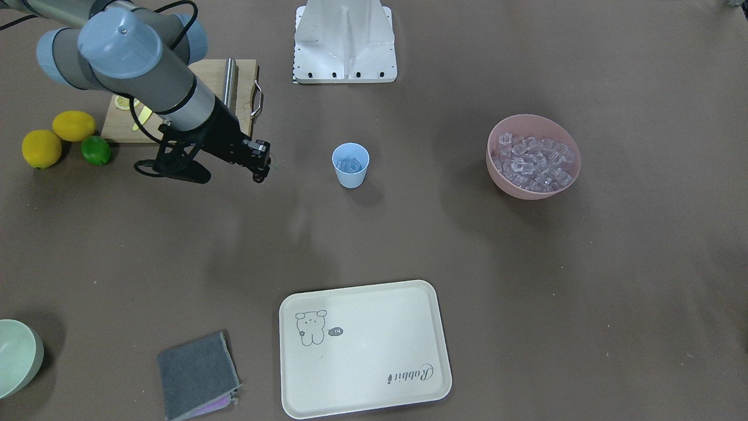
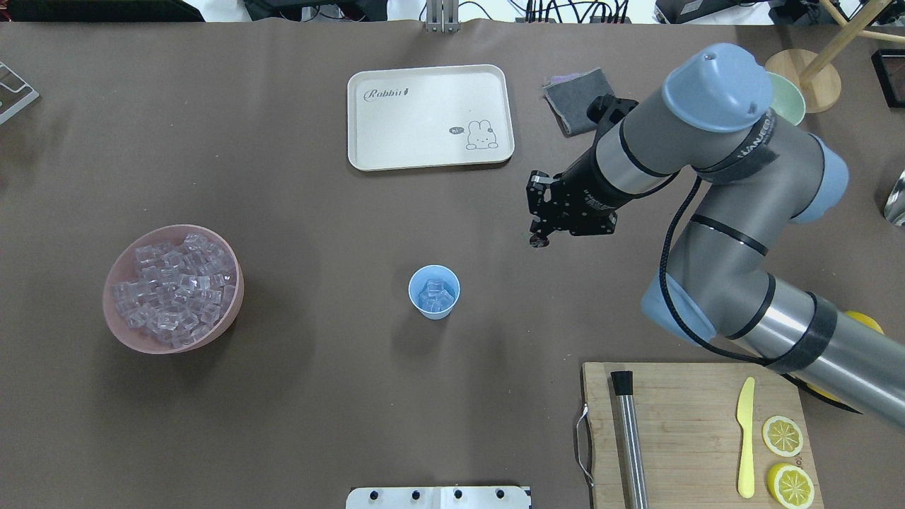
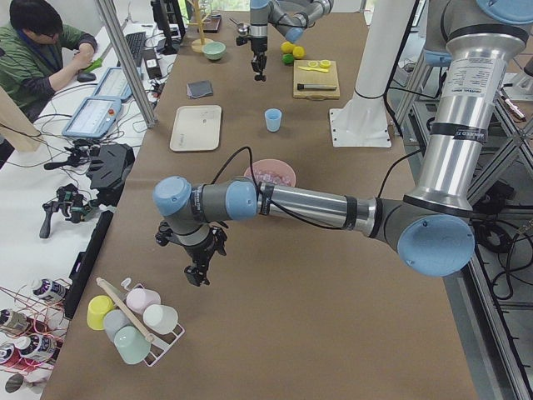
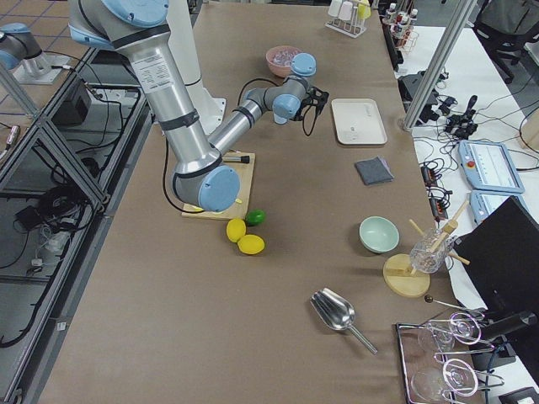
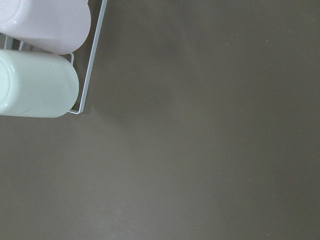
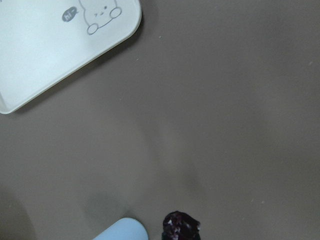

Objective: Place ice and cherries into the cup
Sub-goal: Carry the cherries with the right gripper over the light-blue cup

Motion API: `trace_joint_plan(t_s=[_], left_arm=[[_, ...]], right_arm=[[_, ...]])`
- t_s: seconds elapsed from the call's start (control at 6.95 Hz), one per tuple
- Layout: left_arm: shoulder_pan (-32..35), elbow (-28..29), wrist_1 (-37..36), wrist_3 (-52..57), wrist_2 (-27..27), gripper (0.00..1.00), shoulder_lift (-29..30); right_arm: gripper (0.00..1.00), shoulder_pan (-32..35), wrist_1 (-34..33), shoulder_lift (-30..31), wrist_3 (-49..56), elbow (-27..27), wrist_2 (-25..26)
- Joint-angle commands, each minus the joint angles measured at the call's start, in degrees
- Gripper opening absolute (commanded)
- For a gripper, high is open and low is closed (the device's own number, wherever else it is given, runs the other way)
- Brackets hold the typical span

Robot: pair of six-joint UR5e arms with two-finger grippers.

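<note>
The robot's right gripper needs to release the dark cherries on top of the ice cubes [image 1: 350,164] in the light blue cup.
The light blue cup [image 2: 433,291] stands upright mid-table with a few ice cubes [image 2: 435,293] inside; it also shows in the front view [image 1: 350,165]. More ice [image 2: 175,283] fills the pink bowl [image 2: 239,300] at the left. My right gripper [image 2: 539,232] hangs above the table, right of and beyond the cup, shut on the dark cherries [image 2: 539,242]. In the right wrist view the cherries [image 6: 181,227] show at the bottom edge beside the cup's base [image 6: 120,231]. My left gripper [image 3: 196,275] shows only in the left side view, far from the cup; I cannot tell its state.
A cream tray [image 2: 424,134] and a grey cloth [image 2: 574,99] lie beyond the cup. A cutting board [image 2: 693,424] holds a metal rod, a yellow knife and lemon slices. Lemons [image 1: 42,148] and a lime [image 1: 95,150] lie beside it. A cup rack [image 3: 137,321] sits below the left gripper.
</note>
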State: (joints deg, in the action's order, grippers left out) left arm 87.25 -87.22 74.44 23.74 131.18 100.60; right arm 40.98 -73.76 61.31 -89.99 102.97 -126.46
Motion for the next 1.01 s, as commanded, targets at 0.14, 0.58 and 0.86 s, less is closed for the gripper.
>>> trace_joint_plan(t_s=[0.14,0.58,0.86], left_arm=[[0.03,1.96,-0.17,-0.1,3.28,0.97,-0.06],[-0.06,2.58,-0.08,-0.1,3.29,0.97,-0.06],[0.02,3.89,0.45,0.07,3.29,0.97,0.12]], right_arm=[[0.0,-7.56,0.72,-3.03,-2.2,-0.48,0.43],[0.0,-10.31,0.72,-9.51,-5.43,-4.6,3.41],[0.0,-10.74,2.81,-12.7,-5.55,-10.13,5.59]])
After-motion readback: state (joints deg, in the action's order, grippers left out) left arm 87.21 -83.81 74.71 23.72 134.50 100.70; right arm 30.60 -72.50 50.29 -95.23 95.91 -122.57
